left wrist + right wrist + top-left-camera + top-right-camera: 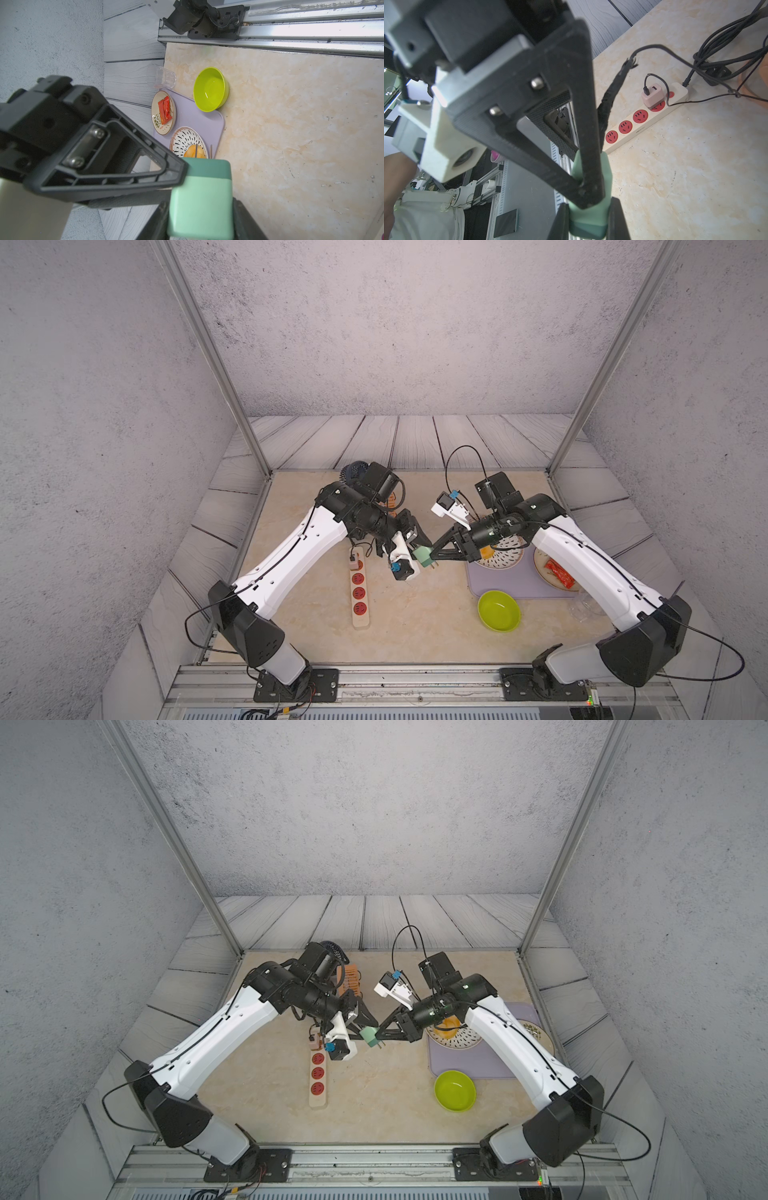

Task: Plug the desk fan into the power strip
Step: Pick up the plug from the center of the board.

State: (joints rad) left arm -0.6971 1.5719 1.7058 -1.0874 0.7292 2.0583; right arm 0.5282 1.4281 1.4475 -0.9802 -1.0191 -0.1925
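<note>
The plug's prongs point across my left gripper, so next my right gripper opens and takes the plug's prong end [210, 168], turning the plug's cord end to my left gripper.
A mint-green plug [424, 558] [370, 1036] hangs above the table middle, prongs toward the front edge. My left gripper [419, 552] is shut on it, and in the left wrist view the fingers [244, 220] press both sides of the plug [201, 203]. From the opposite side my right gripper [435, 558] is shut on the same plug [588, 216]. The cream power strip [360, 597] [643, 122] lies left of them with three free red sockets. A pink charger [652, 95] fills the socket by the cord. The dark desk fan [332, 947] stands at the back, mostly hidden by the left arm.
A lime bowl [498, 610] sits front right beside a lilac tray [528, 589] carrying two plates of food. A clear glass [586, 605] stands at the table's right edge. Black cords [726, 52] lie coiled behind the strip. An orange rack [351, 979] stands near the fan.
</note>
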